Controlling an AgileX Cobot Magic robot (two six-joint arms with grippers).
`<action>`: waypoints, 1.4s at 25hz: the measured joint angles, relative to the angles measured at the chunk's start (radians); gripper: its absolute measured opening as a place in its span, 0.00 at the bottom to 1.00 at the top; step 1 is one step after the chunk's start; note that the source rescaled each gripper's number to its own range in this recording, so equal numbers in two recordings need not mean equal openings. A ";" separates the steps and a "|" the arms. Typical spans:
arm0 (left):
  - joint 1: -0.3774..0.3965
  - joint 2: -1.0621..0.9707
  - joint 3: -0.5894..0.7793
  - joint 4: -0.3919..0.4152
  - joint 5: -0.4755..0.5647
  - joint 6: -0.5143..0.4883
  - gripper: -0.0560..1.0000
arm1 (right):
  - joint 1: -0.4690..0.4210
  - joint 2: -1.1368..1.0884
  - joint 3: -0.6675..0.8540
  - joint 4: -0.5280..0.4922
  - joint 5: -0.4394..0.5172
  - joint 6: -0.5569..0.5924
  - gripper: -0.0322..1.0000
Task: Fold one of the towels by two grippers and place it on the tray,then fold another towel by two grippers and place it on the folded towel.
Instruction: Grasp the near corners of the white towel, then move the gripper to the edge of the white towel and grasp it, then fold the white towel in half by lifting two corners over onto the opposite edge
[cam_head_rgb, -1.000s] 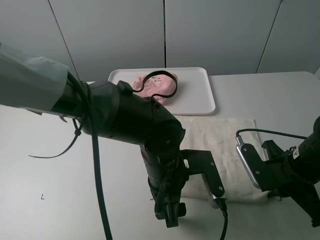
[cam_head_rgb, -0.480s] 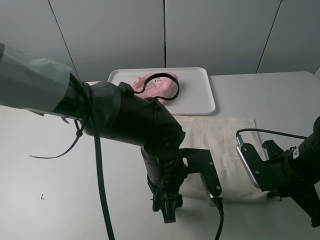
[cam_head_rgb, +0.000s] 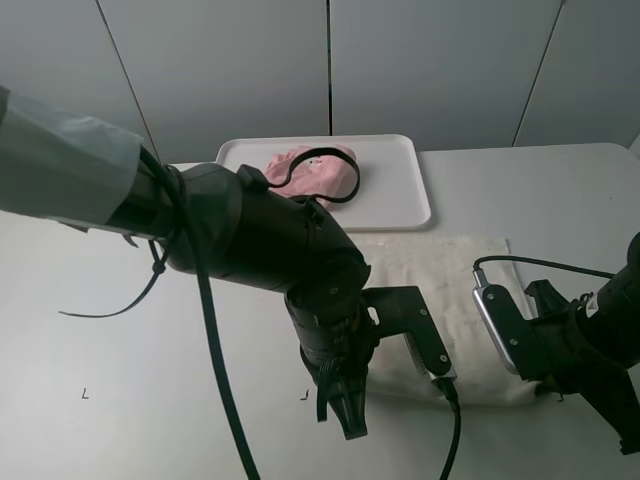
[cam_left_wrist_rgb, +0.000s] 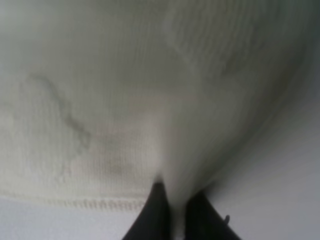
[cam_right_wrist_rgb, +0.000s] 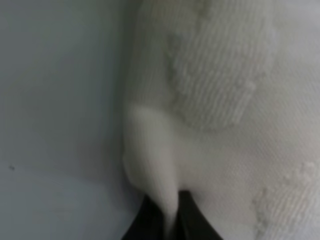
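Observation:
Next, my left gripper lets go of the cream towel's near edge on the towel's own far corner (cam_head_rgb: 335, 239), just in front of the tray. The towel still lies flat on the table.
A cream towel (cam_head_rgb: 440, 290) lies flat on the table in front of the tray. A pink towel (cam_head_rgb: 312, 170) sits bunched on the white tray (cam_head_rgb: 400, 190) at the back. My left gripper (cam_left_wrist_rgb: 175, 210) is shut on the cream towel's near edge (cam_left_wrist_rgb: 150, 125), pinching a fold of cloth. My right gripper (cam_right_wrist_rgb: 167, 220) is shut on the cream towel's near right corner (cam_right_wrist_rgb: 150, 155). In the high view the left arm hides its own grip and the towel's left part; the right gripper's fingertips are hidden behind its body.
The grey table (cam_head_rgb: 120, 380) runs wide to the left and front. A black cable (cam_head_rgb: 330, 175) loops above the tray. A small mark (cam_head_rgb: 85, 393) is on the table at front left.
The left gripper has closed on the towel's near edge. The right arm and the towels on the table have barely moved.

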 joint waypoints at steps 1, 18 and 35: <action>0.000 0.000 0.000 0.000 0.000 -0.003 0.05 | 0.000 0.000 0.000 0.004 0.000 0.000 0.04; 0.000 -0.118 0.002 -0.003 -0.025 -0.048 0.05 | 0.000 -0.200 -0.091 0.173 0.180 0.253 0.03; 0.187 -0.203 0.002 -0.027 -0.109 -0.194 0.05 | 0.000 -0.285 -0.198 0.069 0.193 0.905 0.03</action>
